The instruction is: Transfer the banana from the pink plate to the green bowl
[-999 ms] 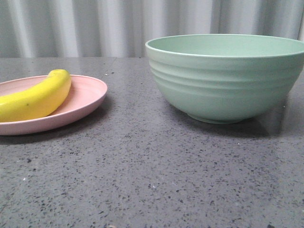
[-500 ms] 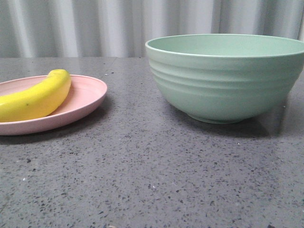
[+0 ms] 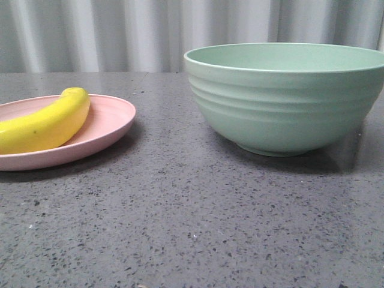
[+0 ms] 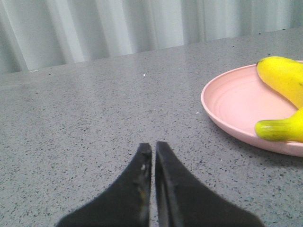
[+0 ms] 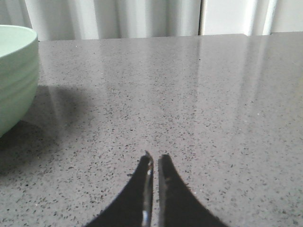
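My left gripper is to close next on the middle of the yellow banana (image 3: 45,125). Both banana ends should stay free above the pink plate.
A glossy yellow banana (image 3: 45,123) lies on the pale pink plate (image 3: 111,123) at the left of the front view. The ridged mint-green bowl (image 3: 288,99) stands at the right, and what shows of its inside is bare. Neither gripper appears in the front view. In the left wrist view my left gripper (image 4: 154,145) is shut with nothing between its fingers, low over the counter and apart from the pink plate (image 4: 232,101) and the banana (image 4: 284,78). My right gripper (image 5: 155,157) is also shut and holds nothing, with the green bowl (image 5: 14,75) off to one side.
A speckled dark grey counter (image 3: 198,222) carries everything. A pale corrugated wall (image 3: 120,33) closes off the back edge. A strip of bare counter lies between the plate and the bowl.
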